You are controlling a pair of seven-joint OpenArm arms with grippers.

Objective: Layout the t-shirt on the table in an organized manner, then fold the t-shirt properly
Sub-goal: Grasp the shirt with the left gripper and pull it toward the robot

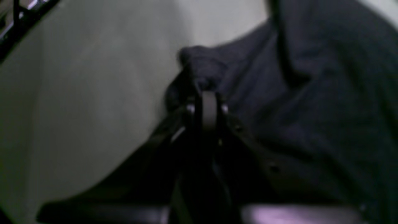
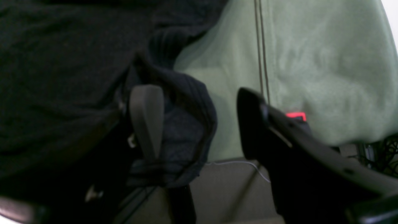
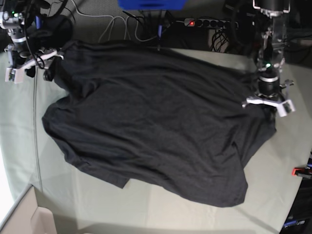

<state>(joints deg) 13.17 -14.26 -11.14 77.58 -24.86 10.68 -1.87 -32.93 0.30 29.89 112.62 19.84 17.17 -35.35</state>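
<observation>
My left gripper is pinching a bunched fold partway down the t-shirt's edge, so it should keep its hold and pull the cloth back toward my base next, to straighten the creased side.
The charcoal-black t-shirt [image 3: 151, 126] lies spread over the pale grey-green table [image 3: 161, 207], rumpled, with no print showing. My left gripper [image 3: 267, 108] is at the shirt's right edge. In the left wrist view it [image 1: 206, 93] is shut on a bunched fold of the t-shirt [image 1: 311, 93]. My right gripper [image 3: 48, 68] is at the shirt's far-left corner. In the right wrist view it [image 2: 196, 93] is open, and the t-shirt [image 2: 183, 102] lies beneath one finger [image 2: 146, 115]. The other finger [image 2: 252, 124] is over bare table.
A red clamp [image 3: 301, 171] sits at the table's right edge, and another shows in the right wrist view [image 2: 295, 115]. A power strip [image 3: 204, 23] and cables lie behind the table. A cardboard box [image 3: 29, 219] stands at the front left corner.
</observation>
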